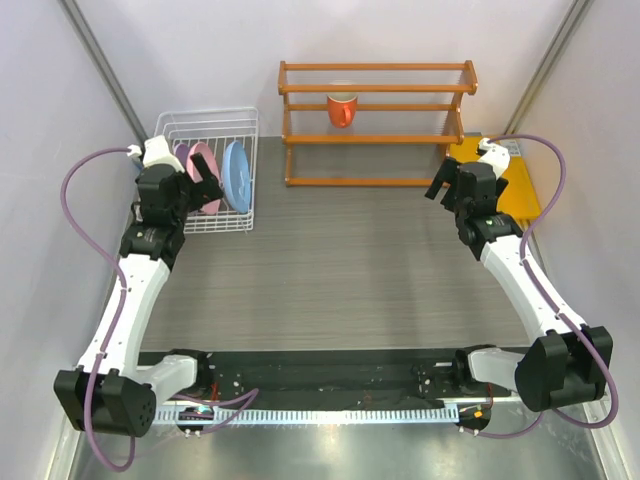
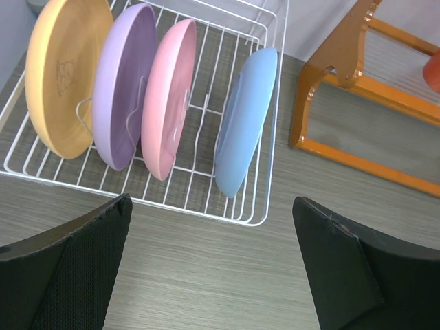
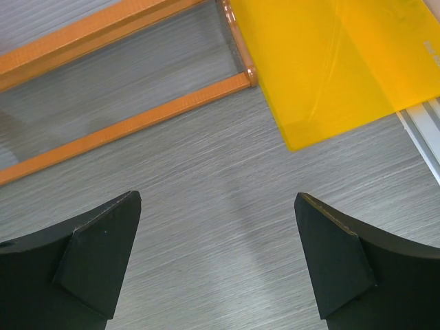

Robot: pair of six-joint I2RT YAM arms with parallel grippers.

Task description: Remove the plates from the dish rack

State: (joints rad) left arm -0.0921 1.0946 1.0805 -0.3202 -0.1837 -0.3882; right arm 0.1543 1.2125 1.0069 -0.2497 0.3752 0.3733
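Observation:
Next, the left gripper moves to the light blue plate's upper edge [image 1: 230, 190] [image 2: 236, 159], on its near side, and closes there.
The white wire dish rack [image 1: 222, 222] stands at the back left. In the left wrist view, the rack [image 2: 199, 203] holds four plates on edge: orange-yellow [image 2: 65, 75], lilac [image 2: 124, 82], pink [image 2: 168, 96] and light blue [image 2: 246, 120]. In the top view I see the blue [image 1: 237, 176], pink [image 1: 207, 160] and lilac [image 1: 183, 155] plates; my left arm hides the orange-yellow one. My left gripper [image 1: 207, 185] [image 2: 212, 254] is open and empty, just in front of the rack. My right gripper [image 1: 447, 188] [image 3: 216, 254] is open and empty above bare table at the far right.
An orange wooden shelf [image 1: 375, 120] with an orange mug [image 1: 342, 108] stands at the back centre; its lower rails [image 3: 124, 127] lie ahead of my right gripper. A yellow flat sheet [image 1: 520, 185] [image 3: 323, 62] lies at the right edge. Walls close both sides.

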